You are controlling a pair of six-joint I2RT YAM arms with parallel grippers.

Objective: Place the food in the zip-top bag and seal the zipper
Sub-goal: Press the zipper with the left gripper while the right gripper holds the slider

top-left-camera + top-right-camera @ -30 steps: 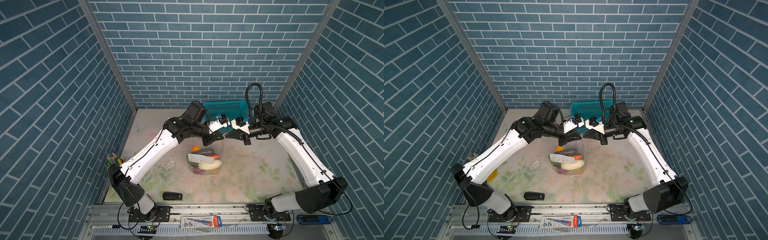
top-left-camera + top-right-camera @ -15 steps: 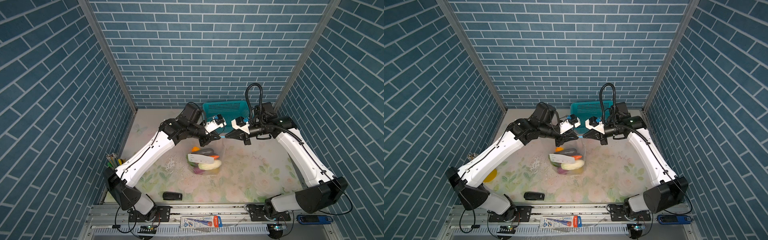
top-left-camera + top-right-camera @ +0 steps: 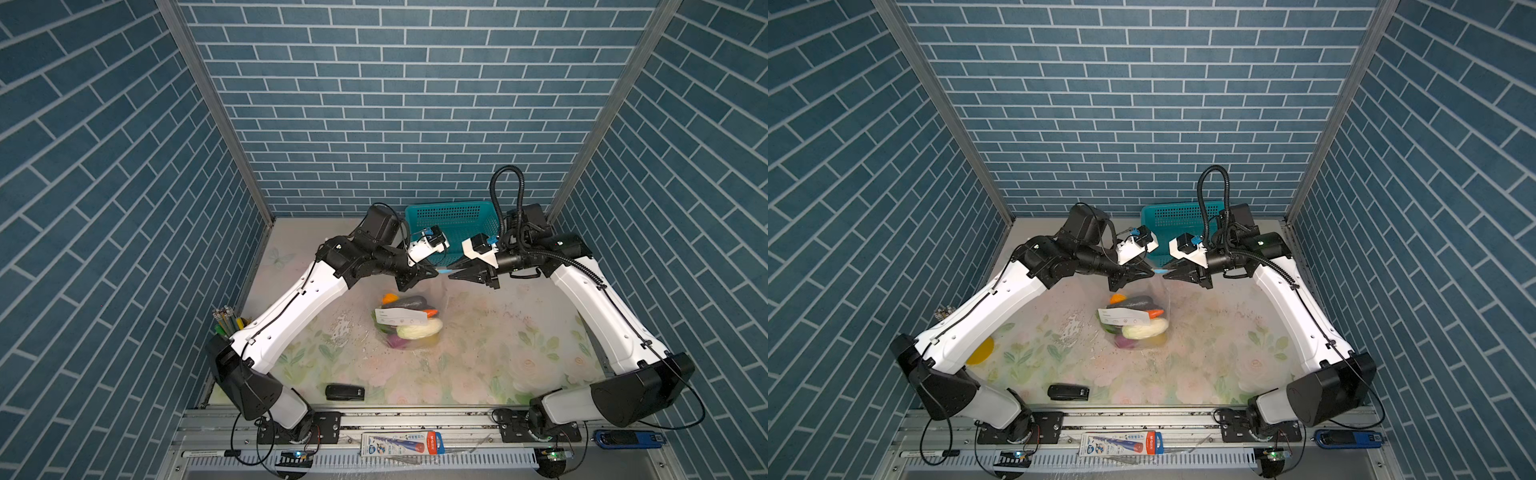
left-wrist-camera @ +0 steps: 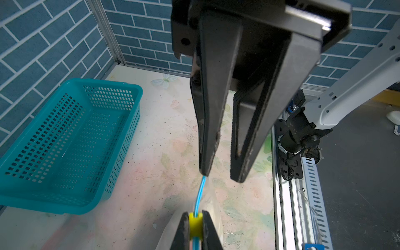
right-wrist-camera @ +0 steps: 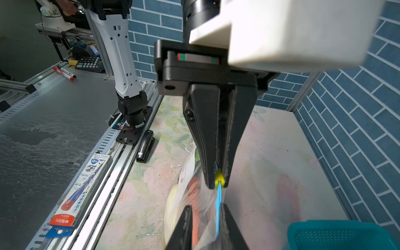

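Observation:
The bag's blue zipper sits off-centre in my open right fingers; they should pinch it beside the yellow slider (image 5: 219,193) before my left gripper pulls the slider.
The zip-top bag (image 3: 409,328) (image 3: 1138,332) stands on the flowered table, its top lifted, with the food (image 3: 417,330) (image 3: 1144,330) inside: white, orange, dark, purple and green pieces. My left gripper (image 4: 195,215) (image 3: 432,272) is shut on the yellow slider (image 4: 195,227) (image 5: 219,178) of the light-blue zipper (image 4: 200,194) (image 5: 219,201). My right gripper (image 5: 205,206) (image 3: 1168,272) faces it tip to tip, its jaws open. The blue strip runs between them and lies against one finger (image 5: 229,225).
An empty teal basket (image 3: 453,216) (image 4: 65,140) stands by the back wall, behind both grippers. A black stapler (image 3: 345,392) lies near the front edge. A pencil cup (image 3: 226,322) is at the left wall. A pencil box (image 3: 401,444) lies on the front rail.
My right gripper's jaws have parted from the zipper strip. The left gripper has drawn a little leftward with the slider, widening the gap between the two grippers.

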